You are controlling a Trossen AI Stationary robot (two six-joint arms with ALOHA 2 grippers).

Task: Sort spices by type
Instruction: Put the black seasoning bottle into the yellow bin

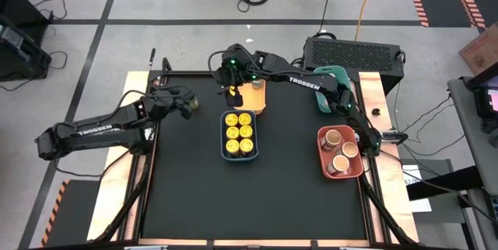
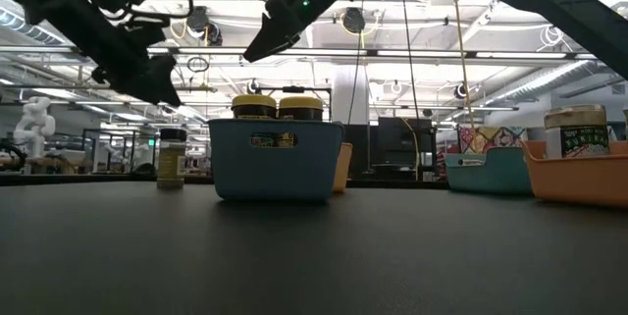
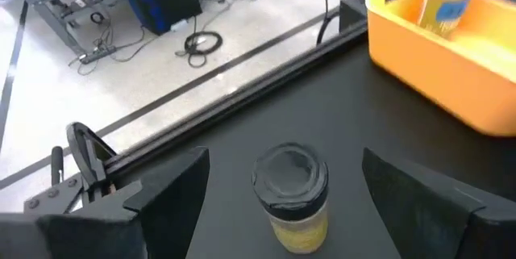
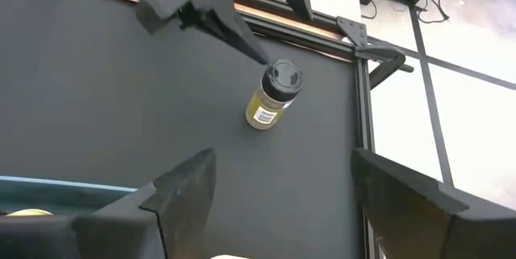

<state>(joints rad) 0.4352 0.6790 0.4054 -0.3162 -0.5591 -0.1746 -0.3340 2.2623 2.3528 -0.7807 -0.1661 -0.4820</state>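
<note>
The dark-lidded spice jar is next for my left gripper, which should move down and close on the jar's upper part (image 1: 194, 103) (image 3: 292, 198), around its lid.
A dark-lidded spice jar (image 3: 292, 198) with yellow contents stands upright on the black table near its far left corner, also seen in the right wrist view (image 4: 272, 96) and the low view (image 2: 171, 158). My left gripper (image 1: 187, 103) hovers open above it, one finger (image 3: 169, 186) to either side and clear of it. Several yellow-lidded jars (image 1: 238, 132) stand in the blue tray (image 1: 226, 150). One jar (image 3: 447, 1) stands in the yellow tray (image 3: 451, 65). My right gripper (image 1: 230, 94) hangs open and holds nothing, above the bare mat just left of the yellow tray.
A red tray (image 1: 320, 160) with peach-topped tubs (image 1: 340, 150) sits at the right edge. A green tray (image 1: 320, 102) lies partly under my right arm at the far right. The table's near half is bare black mat (image 1: 257, 203). A metal frame (image 3: 242, 98) borders the far edge.
</note>
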